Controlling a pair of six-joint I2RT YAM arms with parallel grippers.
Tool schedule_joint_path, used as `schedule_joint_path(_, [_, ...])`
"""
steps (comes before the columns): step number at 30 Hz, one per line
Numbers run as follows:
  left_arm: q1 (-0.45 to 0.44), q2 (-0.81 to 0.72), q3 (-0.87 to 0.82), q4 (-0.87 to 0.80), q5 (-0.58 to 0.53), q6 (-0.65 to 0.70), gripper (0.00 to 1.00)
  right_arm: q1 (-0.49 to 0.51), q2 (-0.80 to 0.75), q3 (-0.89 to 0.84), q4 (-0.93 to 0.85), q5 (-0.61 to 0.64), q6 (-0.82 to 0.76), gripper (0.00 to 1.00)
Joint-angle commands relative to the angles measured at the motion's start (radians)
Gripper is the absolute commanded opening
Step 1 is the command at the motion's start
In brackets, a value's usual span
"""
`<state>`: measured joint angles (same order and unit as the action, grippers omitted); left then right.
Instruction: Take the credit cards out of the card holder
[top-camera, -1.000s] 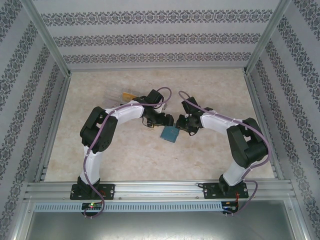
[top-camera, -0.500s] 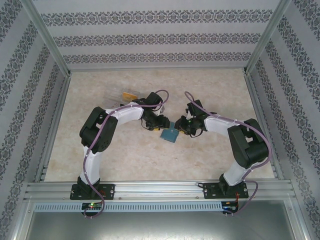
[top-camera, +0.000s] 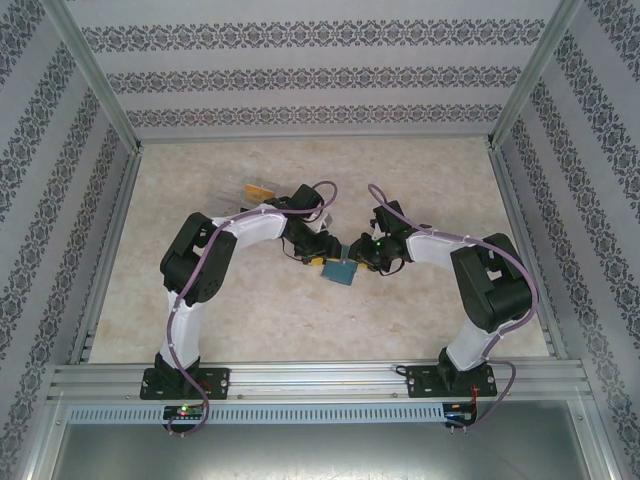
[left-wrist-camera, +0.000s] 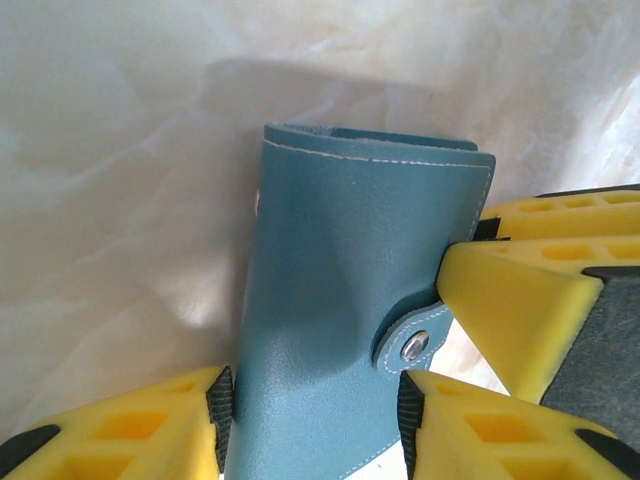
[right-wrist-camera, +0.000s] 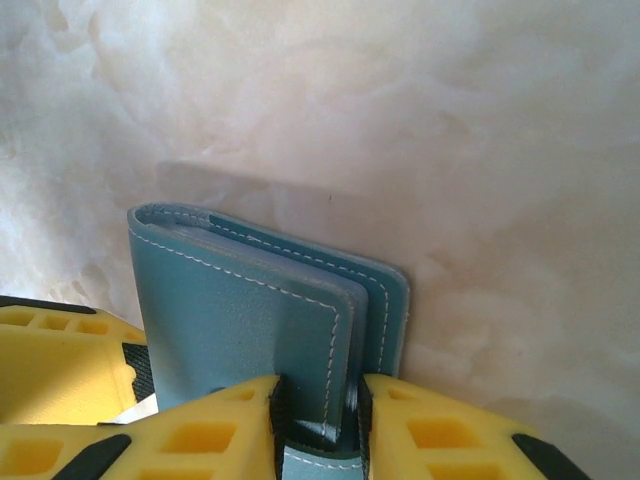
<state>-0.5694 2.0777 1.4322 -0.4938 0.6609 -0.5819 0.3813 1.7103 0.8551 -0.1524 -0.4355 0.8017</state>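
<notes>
The card holder's snap tab is buttoned and my right gripper is on the upper cover's edge, so next I grip the snap tab's button end (left-wrist-camera: 413, 345) and pull it open.
The blue-grey card holder (top-camera: 341, 269) lies folded mid-table between both arms. In the left wrist view the card holder (left-wrist-camera: 350, 300) has its snap tab (left-wrist-camera: 412, 345) buttoned, and my left gripper (left-wrist-camera: 315, 410) is shut across its width, a pad (left-wrist-camera: 220, 405) pressing each long edge. My right gripper (right-wrist-camera: 318, 410) is shut on the edge of the card holder's (right-wrist-camera: 240, 320) upper cover; the lower cover sticks out beside it. From above, the left gripper (top-camera: 322, 257) and right gripper (top-camera: 362, 258) flank the holder. An orange-gold card (top-camera: 258, 191) sits in a clear plastic stand at the back left.
A clear plastic stand is around the orange card, behind the left arm's elbow. Aluminium frame rails (top-camera: 300, 378) and patterned walls enclose the marbled tabletop (top-camera: 430, 170). The right gripper's yellow finger (left-wrist-camera: 530, 290) crowds the holder's tab side.
The left gripper has moved in and closed on the card holder's long edges. The right gripper has shifted slightly left, still clamped on the cover. The holder barely moved.
</notes>
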Motion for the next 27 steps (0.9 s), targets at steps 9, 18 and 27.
schedule_joint_path(9, [0.011, -0.025, -0.063, 0.231, 0.158, -0.075, 0.45, -0.002, 0.031, -0.024, 0.024, -0.015, 0.008, 0.28])
schedule_joint_path(18, [0.026, -0.069, -0.125, 0.344, 0.169, -0.132, 0.33, -0.004, 0.010, -0.022, 0.026, -0.020, 0.001, 0.28])
schedule_joint_path(27, [0.028, -0.136, -0.119, 0.221, 0.051, -0.025, 0.07, -0.065, -0.132, 0.034, -0.088, 0.043, -0.137, 0.38])
